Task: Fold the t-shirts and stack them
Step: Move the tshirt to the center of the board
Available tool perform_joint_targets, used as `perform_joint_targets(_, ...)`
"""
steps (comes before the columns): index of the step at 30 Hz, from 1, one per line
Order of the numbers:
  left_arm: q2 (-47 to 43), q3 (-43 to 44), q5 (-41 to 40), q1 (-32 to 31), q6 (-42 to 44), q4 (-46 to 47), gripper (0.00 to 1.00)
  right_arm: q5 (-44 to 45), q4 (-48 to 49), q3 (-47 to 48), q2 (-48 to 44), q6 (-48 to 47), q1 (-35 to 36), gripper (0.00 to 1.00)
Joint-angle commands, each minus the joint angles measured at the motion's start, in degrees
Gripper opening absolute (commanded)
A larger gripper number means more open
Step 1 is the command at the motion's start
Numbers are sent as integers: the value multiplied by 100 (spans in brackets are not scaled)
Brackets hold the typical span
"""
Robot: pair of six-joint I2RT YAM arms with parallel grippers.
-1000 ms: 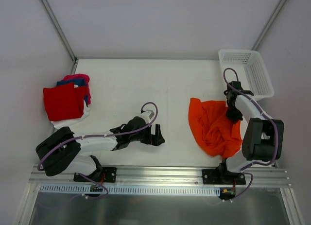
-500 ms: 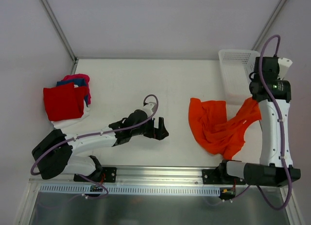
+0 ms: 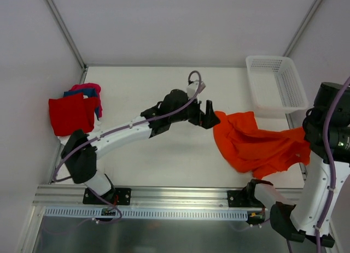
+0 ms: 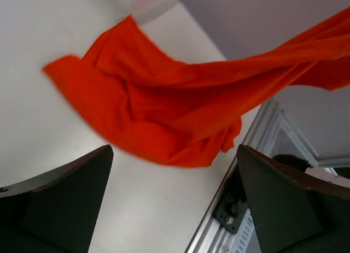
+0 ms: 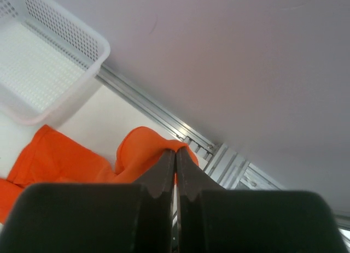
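My left gripper is going to grab the folds at the loose end (image 3: 232,127) (image 4: 114,79) of the bright orange t-shirt, opposite the end my right gripper holds.
The bright orange t-shirt (image 3: 254,146) is stretched from the table's middle right up to the right edge, where my right gripper (image 5: 175,154) is shut on a fold of it (image 5: 145,152) and holds it raised. In the top view that gripper is hidden under its own arm (image 3: 333,127). My left gripper (image 3: 209,115) is open and empty, just left of the shirt's near corner; the shirt (image 4: 180,113) lies ahead of its fingers (image 4: 60,198). A stack of folded shirts, red on top (image 3: 71,113) with blue, pink and white edges, lies at the left.
A white plastic mesh basket (image 3: 276,83) stands at the back right; it also shows in the right wrist view (image 5: 38,72). Grey walls close the table on three sides. An aluminium rail (image 3: 180,201) runs along the near edge.
My right gripper has lifted the orange shirt's edge and pulled it out to the right, spreading the cloth. My left arm has swung from the table's middle up and right to the shirt's left corner.
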Motion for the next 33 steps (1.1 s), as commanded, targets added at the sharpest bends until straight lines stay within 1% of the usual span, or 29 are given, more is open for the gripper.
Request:
perform_joint_targets(1,1291,1660,1366,78,257,249,99,195,-499,414,-178,-174,-79,1)
perform_joint_targets(2,1637,1997,1807,174,-162,406,99,177,-534,388,-239,-166,-80,1)
perform_joint_targets(3,1971,2270,2264,436,-558,634,99,168,-569,345,-283,-157,-80,1)
perform_joint_targets(4,2670,2717,3069,578,-988,975,99,307,-587,318,-327,-157,-88,1)
perform_joint_targets(5,3051,2939,3443,693,-1993,1962,99,404,-613,292,-380,-148,-88,1)
perform_joint_targets(6,3412,3158,3742,868,-2490,2433,99,492,-614,283,-476,-192,-97,0)
perform_joint_targets(7,4112,3422,3971,922,-2895,2812,99,563,-631,317,-503,-235,-97,1)
perform_joint_targets(8,4440,3894,4270,957,-3535,3338,99,564,-683,379,-512,-262,-106,1)
perform_joint_targets(10,5125,4345,4395,1010,-3944,3474,99,424,-684,450,-556,-262,-106,1)
perform_joint_targets(12,5348,4295,4448,1001,-4313,3545,99,405,-719,424,-530,-227,-106,0)
perform_joint_targets(14,5341,3752,4457,966,-4524,3702,99,397,-702,345,-521,-218,-106,1)
perform_joint_targets(15,5279,3497,4440,949,-4569,4051,99,388,-693,318,-504,-201,-106,1)
perform_joint_targets(16,5113,3007,4405,914,-4604,4168,99,344,-693,257,-469,-157,-106,1)
perform_joint_targets(17,5042,2802,4352,887,-4744,4274,99,318,-658,213,-451,-139,-106,0)
perform_joint_targets(22,4875,2265,4483,615,-5456,5222,99,186,-412,-226,-494,-130,-106,0)
perform_joint_targets(24,4752,2255,4484,466,-5335,5111,99,194,-324,-472,-538,-139,-106,1)
perform_joint_targets(27,4183,2431,4370,220,-4143,3507,99,212,-236,-710,-556,-157,-106,0)
perform_joint_targets(28,4084,2614,4134,150,-3338,2414,99,203,-184,-763,-565,-165,-106,1)
perform_joint_targets(29,3996,2729,3984,71,-3008,1924,99,203,-166,-842,-582,-174,-106,1)
perform_joint_targets(31,3969,3115,3729,-106,-2393,1237,99,159,-148,-895,-600,-157,-106,1)
perform_joint_targets(32,4030,3273,3658,-132,-2285,694,99,133,-148,-930,-609,-139,-106,1)
perform_joint_targets(33,4222,3553,3631,-158,-2215,480,99,81,-148,-948,-618,-139,-106,1)
